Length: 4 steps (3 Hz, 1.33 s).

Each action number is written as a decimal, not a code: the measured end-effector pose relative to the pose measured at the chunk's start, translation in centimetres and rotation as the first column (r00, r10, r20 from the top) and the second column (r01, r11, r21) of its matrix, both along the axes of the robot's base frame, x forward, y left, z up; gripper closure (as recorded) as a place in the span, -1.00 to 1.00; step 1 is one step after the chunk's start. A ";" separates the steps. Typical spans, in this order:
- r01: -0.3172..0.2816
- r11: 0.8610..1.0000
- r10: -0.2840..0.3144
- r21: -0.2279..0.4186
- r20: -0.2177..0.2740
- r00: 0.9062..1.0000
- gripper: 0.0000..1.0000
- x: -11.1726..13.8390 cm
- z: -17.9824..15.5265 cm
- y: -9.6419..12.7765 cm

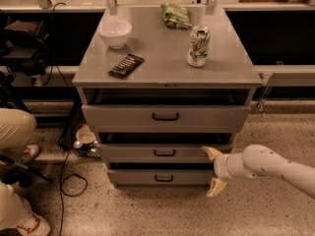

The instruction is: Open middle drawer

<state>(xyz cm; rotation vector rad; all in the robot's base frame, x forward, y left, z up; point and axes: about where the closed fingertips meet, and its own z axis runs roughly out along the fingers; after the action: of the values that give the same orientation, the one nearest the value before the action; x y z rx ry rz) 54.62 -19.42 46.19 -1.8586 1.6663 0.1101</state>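
The middle drawer has a black handle, but my gripper will instead close on the top edge (200, 146) of its front, near the end closest to my arm.
The grey cabinet (98, 63) has three drawers. The middle drawer (133, 153) has a wide shallow grey front with a small black loop handle (164, 153); a dark gap shows above its front. My gripper (214, 170) comes in from the right on a white arm (275, 166). Its two cream fingers (212, 153) are spread wide, one at the middle drawer's right end, the other down by the bottom drawer (133, 177). It holds nothing and is well right of the handle.
On the cabinet top stand a white bowl (115, 33), a dark chocolate bar (126, 65), a soda can (198, 45) and a green snack bag (176, 14). The top drawer (123, 117) is above. A person's legs (15, 132) and cables (69, 181) are at left on the floor.
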 end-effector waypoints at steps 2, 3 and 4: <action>-0.047 0.999 0.048 -0.008 0.156 0.987 -1.00 4.4 -1.4 1.9; -0.068 0.997 0.071 -0.025 0.170 0.983 -1.00 5.6 -2.3 3.4; -0.026 0.999 0.034 -0.043 0.189 0.981 -1.00 7.9 -3.0 4.7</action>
<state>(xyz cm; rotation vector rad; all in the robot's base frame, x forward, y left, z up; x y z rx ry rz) 62.50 -14.74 43.16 -1.8620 1.5200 -0.0866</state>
